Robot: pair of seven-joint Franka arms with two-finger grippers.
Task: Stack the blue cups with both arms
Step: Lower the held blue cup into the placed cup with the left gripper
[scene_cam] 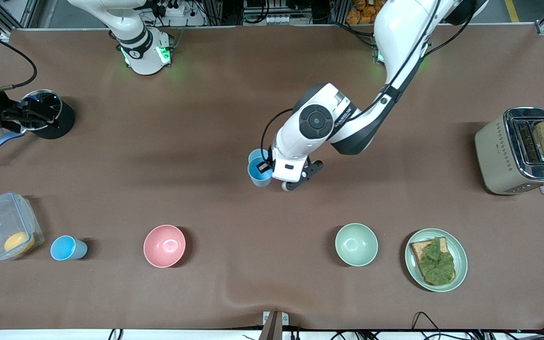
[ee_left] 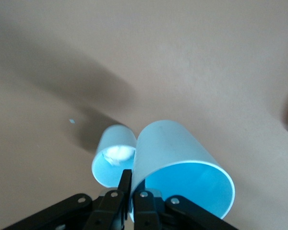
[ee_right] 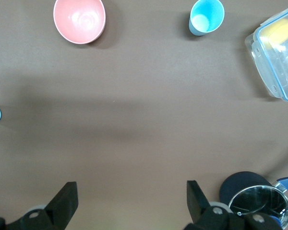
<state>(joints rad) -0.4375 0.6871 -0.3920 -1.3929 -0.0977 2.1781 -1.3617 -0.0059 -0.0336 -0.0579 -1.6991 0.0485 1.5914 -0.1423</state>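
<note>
I should let go of the light-blue cup with my left gripper inside the blue cup (scene_cam: pixel 259 156) (ee_left: pixel 114 164) that stands beside it on the table.
My left gripper (scene_cam: pixel 266 166) is shut on the rim of a light-blue cup (scene_cam: pixel 259 175) and holds it over the middle of the table. In the left wrist view my gripper (ee_left: pixel 131 175) pinches that cup's wall (ee_left: pixel 177 153). A second blue cup (ee_left: pixel 114 158) stands on the table just below and beside it, partly hidden in the front view (scene_cam: pixel 254 154). A third blue cup (scene_cam: pixel 67 248) stands beside the clear container; it also shows in the right wrist view (ee_right: pixel 206 17). My right gripper (scene_cam: pixel 36 114) is open and empty (ee_right: pixel 129 201) above the table by the steel pot.
A pink bowl (scene_cam: pixel 164 245), a pale green bowl (scene_cam: pixel 356 244) and a plate with a leafy toast (scene_cam: pixel 436 259) stand nearer the front camera. A clear container (scene_cam: pixel 7 225) and a steel pot (scene_cam: pixel 47 113) are at the right arm's end. A toaster (scene_cam: pixel 520 151) is at the left arm's end.
</note>
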